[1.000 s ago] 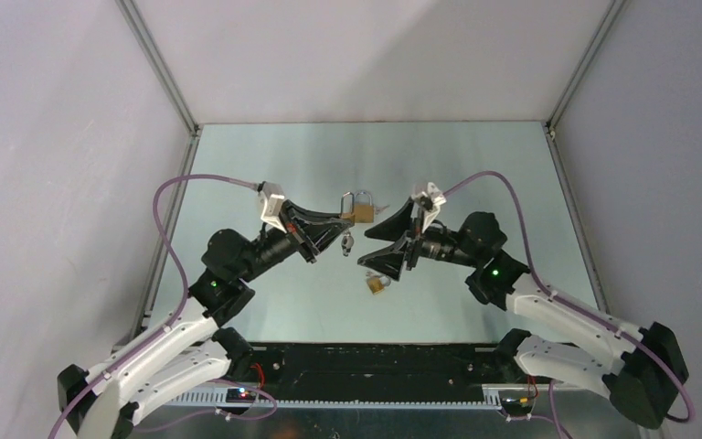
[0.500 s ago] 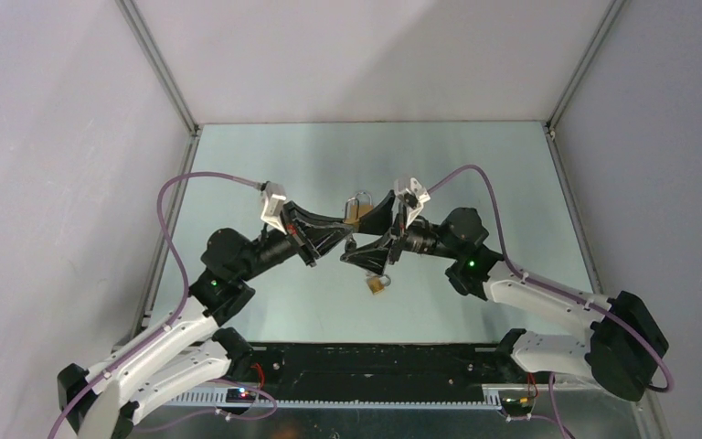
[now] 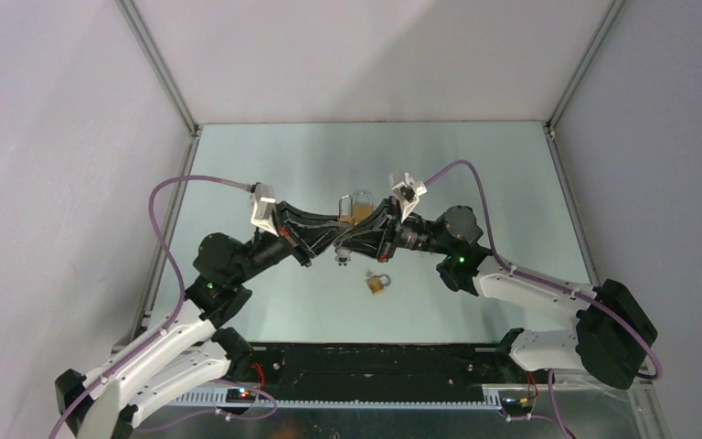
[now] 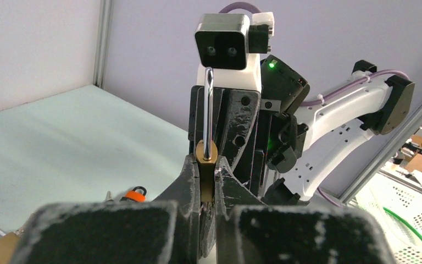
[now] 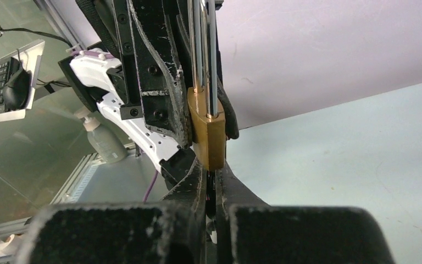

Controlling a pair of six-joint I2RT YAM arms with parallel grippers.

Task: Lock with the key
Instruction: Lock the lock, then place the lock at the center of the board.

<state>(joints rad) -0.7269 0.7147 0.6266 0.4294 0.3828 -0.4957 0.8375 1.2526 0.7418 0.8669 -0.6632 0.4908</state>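
Note:
My right gripper is going to release the key on the bare table (image 3: 329, 273) next to the small brass padlock, on my left gripper's side.
My left gripper (image 3: 345, 225) is shut on the body of a brass padlock (image 3: 358, 213), holding it above the table with its steel shackle (image 4: 207, 110) pointing up. The padlock (image 4: 206, 165) sits edge-on between the left fingers. My right gripper (image 3: 351, 240) has come in from the right and is shut just under the padlock (image 5: 209, 137). A thin dark key (image 5: 210, 192) sits between its jaws, right at the lock's underside. Small metal pieces (image 3: 343, 259) dangle below the two grippers. I cannot tell if the shackle is latched.
A second small brass padlock (image 3: 377, 283) lies on the table below the grippers. An orange-capped piece (image 4: 134, 194) lies on the table at the left wrist view's lower left. Grey walls and metal frame posts (image 3: 160, 69) enclose the table on three sides.
The right arm has swung left to the padlock and its gripper went from open to shut on the key under it. The left gripper has kept its hold and shifted slightly left.

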